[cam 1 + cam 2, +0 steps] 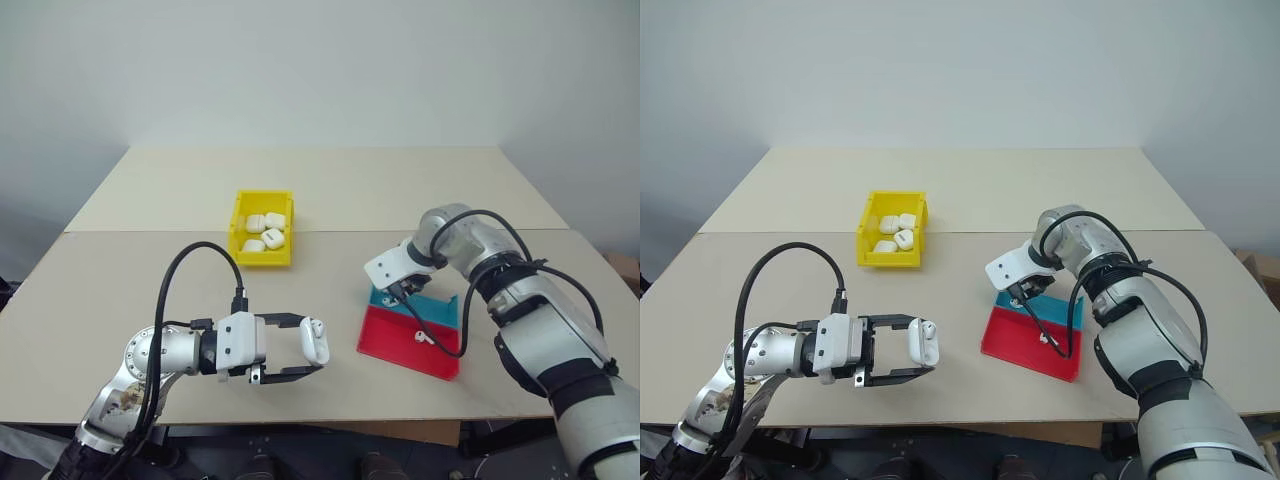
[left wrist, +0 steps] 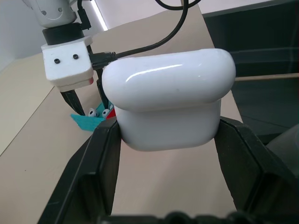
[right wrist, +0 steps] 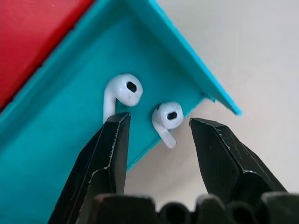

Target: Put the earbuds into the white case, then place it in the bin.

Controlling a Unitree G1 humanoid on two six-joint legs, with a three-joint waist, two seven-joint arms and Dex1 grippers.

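Observation:
Next, I turn my right gripper's fingers in line and pinch the earbud's head (image 3: 170, 115), because the stem of the earbud at the tray's teal edge slants across them.
My left gripper (image 1: 312, 345) hangs near the table's front edge, shut on the white case (image 1: 316, 341), which it holds upright between both fingers (image 2: 98, 158). The same case (image 2: 168, 107) is close up in the left wrist view. My right gripper (image 1: 400, 292) points down into the teal end of the tray (image 1: 440, 308), open. Two earbuds lie in that teal corner. One earbud (image 3: 166, 118) lies between the open fingertips, and the other earbud (image 3: 120, 92) is just beyond one finger (image 3: 112, 149). The yellow bin (image 1: 238, 225) stands at mid-table.
Several white cases (image 1: 266, 232) lie in the bin. The red part of the tray (image 1: 395, 340) holds another small white earbud (image 1: 424, 337). Black cables loop over both arms. A seam between two tabletops runs under the bin.

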